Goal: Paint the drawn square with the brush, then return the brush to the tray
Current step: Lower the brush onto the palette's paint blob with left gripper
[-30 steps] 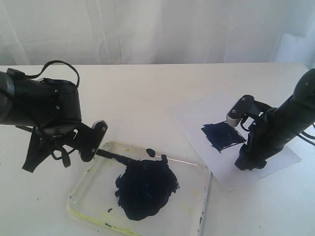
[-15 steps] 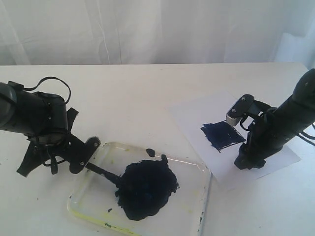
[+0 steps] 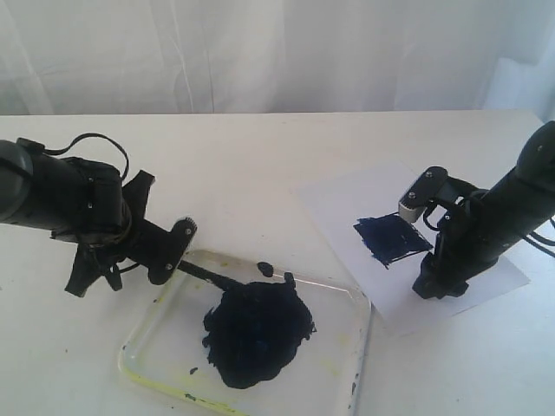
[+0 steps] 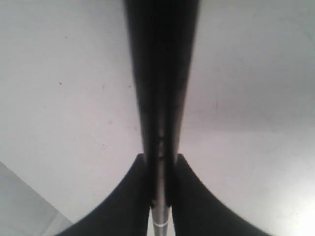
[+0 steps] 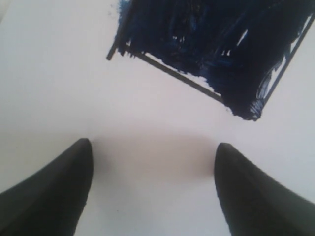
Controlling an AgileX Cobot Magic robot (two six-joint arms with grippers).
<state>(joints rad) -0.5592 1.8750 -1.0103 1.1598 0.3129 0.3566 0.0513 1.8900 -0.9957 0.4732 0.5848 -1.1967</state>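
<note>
Next, my left gripper sets the brush down and lets go of it between the tray's corner and the paint blob [image 3: 205, 291], with the brush's tip touching the paint.
My left gripper [image 3: 178, 249] is shut on the brush [image 3: 208, 276] at the tray's left corner. The brush's dark tip reaches into the paint blob [image 3: 258, 334] in the clear tray [image 3: 362, 305]. In the left wrist view the black shaft [image 4: 160, 73] runs out between the shut fingers [image 4: 189, 201], and its silver ring [image 4: 160, 223] shows behind them. The drawn square [image 3: 392, 238] is a solid blue-black patch on the white paper [image 3: 342, 204]. My right gripper [image 3: 436, 286] is open and hovers over the paper beside the painted square [image 5: 211, 44]; nothing lies between its fingers [image 5: 59, 191].
Two small dark paint drops [image 3: 265, 268] lie near the tray's far rim. Yellowish stains line the tray's near-left rim [image 3: 143, 374]. A white curtain [image 3: 277, 52] hangs behind the white table [image 3: 225, 165].
The left gripper swung down and to the left, then came back to the right with the brush, so the shaft now lies nearly where it first lay. The right arm stayed still.
</note>
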